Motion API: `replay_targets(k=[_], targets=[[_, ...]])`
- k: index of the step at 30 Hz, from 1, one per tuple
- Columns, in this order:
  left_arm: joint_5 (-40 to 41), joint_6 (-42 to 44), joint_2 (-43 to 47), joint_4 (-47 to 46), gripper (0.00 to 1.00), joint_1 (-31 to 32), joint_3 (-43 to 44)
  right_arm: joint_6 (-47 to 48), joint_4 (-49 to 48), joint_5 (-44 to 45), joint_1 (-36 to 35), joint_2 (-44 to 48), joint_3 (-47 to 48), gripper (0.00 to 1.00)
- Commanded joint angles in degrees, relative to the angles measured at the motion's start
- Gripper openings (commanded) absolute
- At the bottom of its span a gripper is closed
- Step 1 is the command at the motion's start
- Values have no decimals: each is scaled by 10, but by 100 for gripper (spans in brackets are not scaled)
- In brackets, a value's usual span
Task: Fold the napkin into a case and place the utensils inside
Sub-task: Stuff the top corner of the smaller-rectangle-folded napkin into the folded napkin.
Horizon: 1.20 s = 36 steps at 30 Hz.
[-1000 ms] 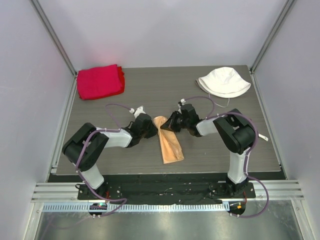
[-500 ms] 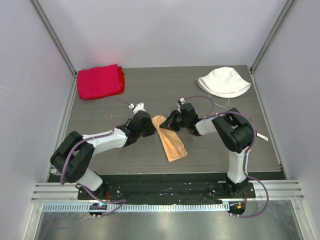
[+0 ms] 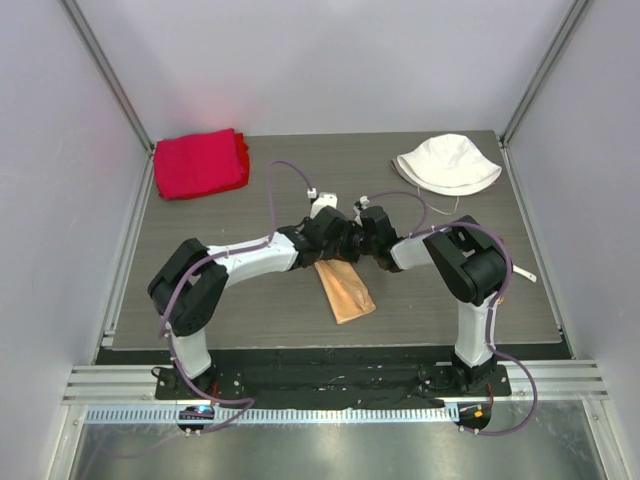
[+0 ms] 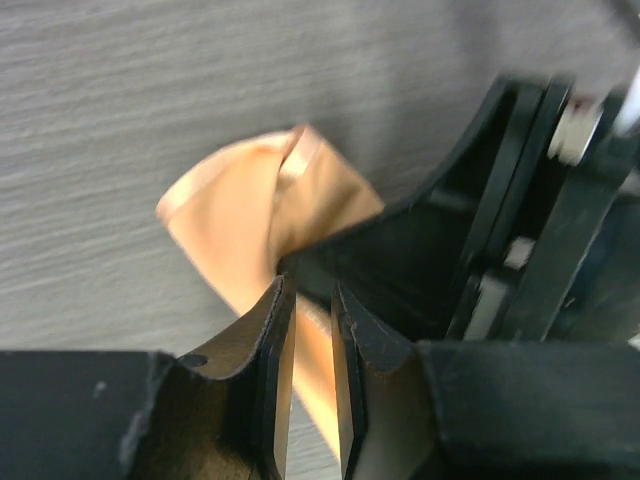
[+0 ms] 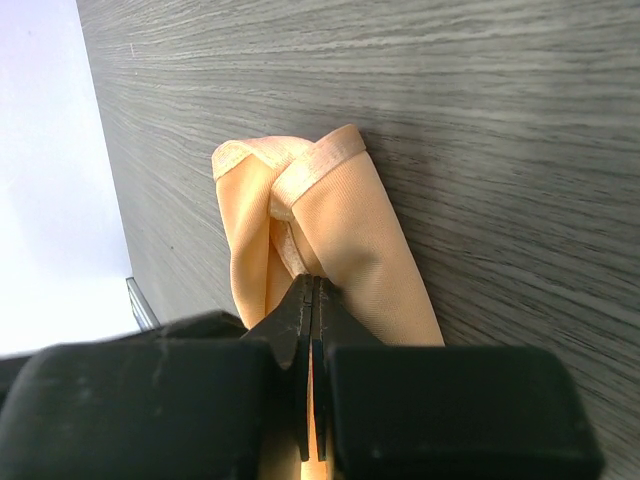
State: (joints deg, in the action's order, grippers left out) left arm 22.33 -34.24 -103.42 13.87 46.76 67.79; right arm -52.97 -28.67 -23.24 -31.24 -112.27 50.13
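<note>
I can see my right gripper's fingers covering the napkin's fold ahead of my left gripper, so next I pinch the napkin's flap (image 4: 246, 252) beside it with my left gripper before my right gripper withdraws.
The napkin (image 3: 345, 292) lies folded into a narrow peach-tan case, its far end hidden under both grippers. My right gripper (image 3: 352, 248) is shut on a fold near the case's mouth (image 5: 300, 215), with its jaw tips (image 5: 312, 288) pressed together on the satin. My left gripper (image 3: 336, 242) meets it from the left. Its jaws (image 4: 312, 292) stand a narrow gap apart just over the napkin (image 4: 250, 215), and cloth and table show through the gap. The black right gripper (image 4: 470, 250) sits directly ahead of it. The utensils show only as a small white piece (image 3: 526, 275) beside the right arm.
A thick red cloth (image 3: 200, 163) lies at the back left of the grey wood-grain table (image 3: 260, 310). A white bucket hat (image 3: 447, 163) sits at the back right. Grey walls close in the sides and back.
My left arm has swung right, from the napkin's left side to over its far end, against the right gripper, and its jaws have parted slightly. The right gripper has kept its hold.
</note>
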Motion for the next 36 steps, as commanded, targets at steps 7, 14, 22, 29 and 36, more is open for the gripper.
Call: replay_targets(k=[7, 14, 22, 29, 36], targets=[[121, 25, -4, 57, 25, 25, 27, -5, -31, -5, 1, -10, 5, 1], [131, 29, -15, 58, 26, 24, 37, -4, -32, -6, 3, -10, 4, 1], [120, 32, -65, 67, 24, 20, 70, -2, -27, -5, 2, -8, 4, 1], [148, 27, -63, 73, 15, 18, 67, 1, -23, -7, 2, -6, 7, 1], [81, 15, -24, 7, 0, 18, 15, -4, -35, -19, 2, -11, 18, 1]])
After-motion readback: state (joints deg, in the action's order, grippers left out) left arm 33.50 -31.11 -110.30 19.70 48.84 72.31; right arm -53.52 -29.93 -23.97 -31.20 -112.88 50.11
